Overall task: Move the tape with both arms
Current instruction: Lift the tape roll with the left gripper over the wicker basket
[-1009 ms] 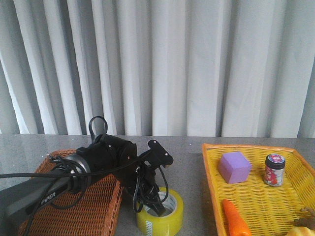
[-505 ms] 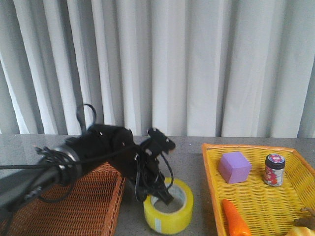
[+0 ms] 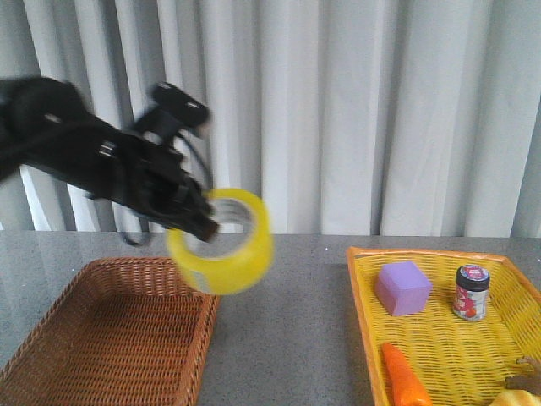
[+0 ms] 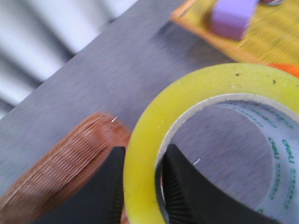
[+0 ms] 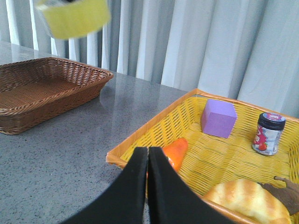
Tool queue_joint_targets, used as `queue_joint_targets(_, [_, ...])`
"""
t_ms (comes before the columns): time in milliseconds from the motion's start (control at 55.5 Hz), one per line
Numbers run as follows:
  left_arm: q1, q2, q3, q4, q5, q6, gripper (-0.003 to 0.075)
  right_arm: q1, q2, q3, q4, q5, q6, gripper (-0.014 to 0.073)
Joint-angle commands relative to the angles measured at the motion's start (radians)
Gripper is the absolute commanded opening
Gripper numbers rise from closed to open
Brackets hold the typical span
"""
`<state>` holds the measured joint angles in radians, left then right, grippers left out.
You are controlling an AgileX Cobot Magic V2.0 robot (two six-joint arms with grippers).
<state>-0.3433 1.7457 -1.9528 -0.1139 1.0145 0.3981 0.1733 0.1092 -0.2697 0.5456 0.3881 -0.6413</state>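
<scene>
Next, the left gripper sets the yellow tape roll down in the brown basket (image 3: 135, 352), near that basket's side facing the yellow basket. The roll now hangs above the gap between baskets.
The yellow tape roll (image 3: 224, 243) hangs in the air above the gap between the brown basket and the yellow basket. My left gripper (image 3: 203, 222) is shut on its wall, one finger inside the core and one outside. In the left wrist view the roll (image 4: 154, 135) fills the frame between the black fingers (image 4: 105, 186). It also shows blurred in the right wrist view (image 5: 72, 16). My right gripper (image 5: 147, 156) is shut and empty, over the near rim of the yellow basket. It is out of the front view.
A brown wicker basket (image 3: 51, 342) stands at the left on the grey table. A yellow basket (image 3: 359, 288) at the right holds a purple cube (image 3: 403, 287), a small jar (image 3: 472, 292), a carrot (image 3: 404, 381) and bread (image 5: 245, 196). White curtains hang behind.
My left arm has lifted the tape off the table, up and to the left, to well above the brown basket's right edge.
</scene>
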Motion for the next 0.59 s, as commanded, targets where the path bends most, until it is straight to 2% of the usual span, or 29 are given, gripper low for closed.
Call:
queue_joint_targets(0, [0.081,-0.068,-0.030,0.025,0.000,-0.063,-0.0007,-0.008,0.011,-0.025,0.012,-0.061,-0.003,-0.0007])
queue_joint_targets(252, [0.212,0.000,-0.029,0.034,0.048,-0.075,-0.0007,-0.008,0.011,-0.025,0.012,-0.058,-0.003,-0.0007])
queue_joint_targets(577, [0.242,0.188,-0.029,0.036,0.103,-0.093,-0.0007,-0.008,0.011,-0.025,0.012,-0.056,-0.003,-0.0007])
